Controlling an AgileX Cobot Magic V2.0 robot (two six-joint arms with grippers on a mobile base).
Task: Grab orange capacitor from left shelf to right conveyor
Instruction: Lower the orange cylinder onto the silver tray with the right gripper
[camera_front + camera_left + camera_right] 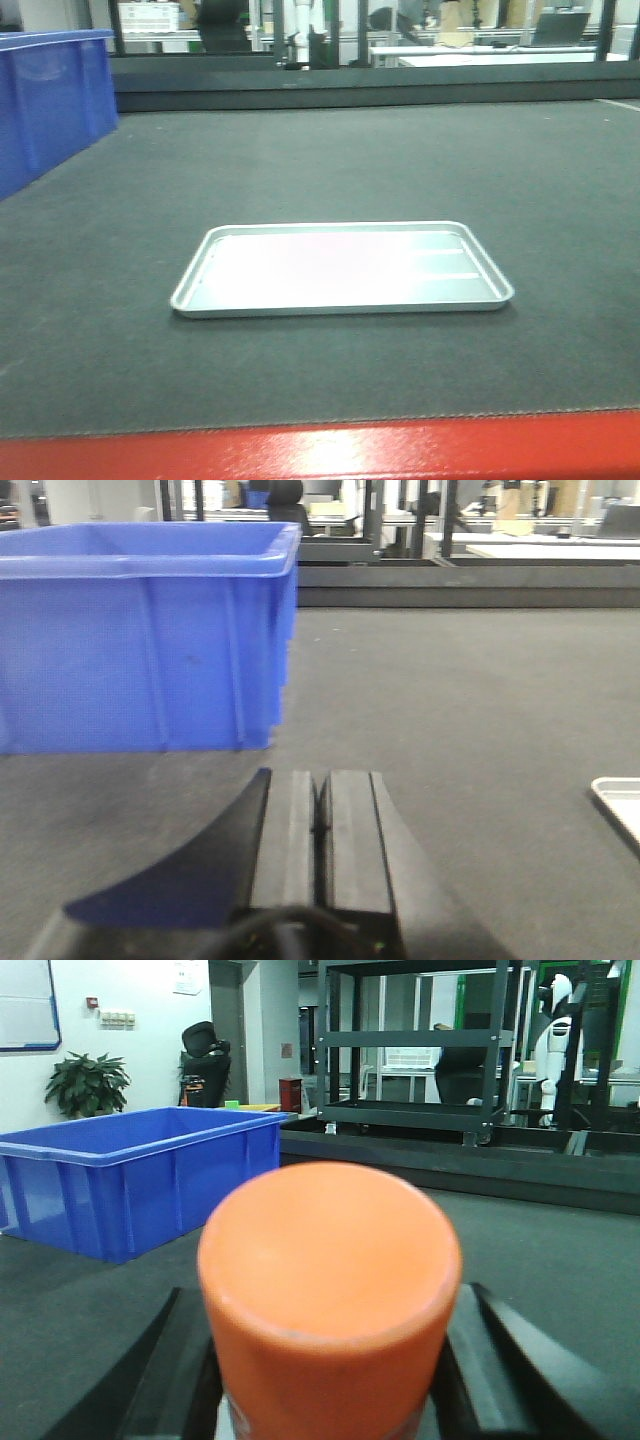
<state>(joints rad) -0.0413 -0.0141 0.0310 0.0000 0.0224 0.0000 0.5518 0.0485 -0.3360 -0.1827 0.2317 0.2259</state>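
Next, I set the orange capacitor down upright with my right gripper near the middle of the silver metal tray [357, 284], a little toward the red edge.
The orange capacitor [330, 1290] fills the right wrist view, a smooth orange cylinder seen end-on. My right gripper [335, 1370] is shut on it, one black finger pressing each side, held above the dark conveyor belt [560, 1260]. My left gripper [320, 800] is shut and empty, its pads pressed together, low over the belt [450, 700] near a blue bin. In the front view the conveyor [320, 160] shows with its glossy red front edge [320, 450]; neither gripper shows there. The left shelf is out of view.
A shallow silver metal tray [340, 308] lies on the middle of the belt; its corner shows in the left wrist view [618, 798]. A large blue plastic bin [50, 100] stands on the belt at the far left, also in both wrist views [140, 630] [130, 1175].
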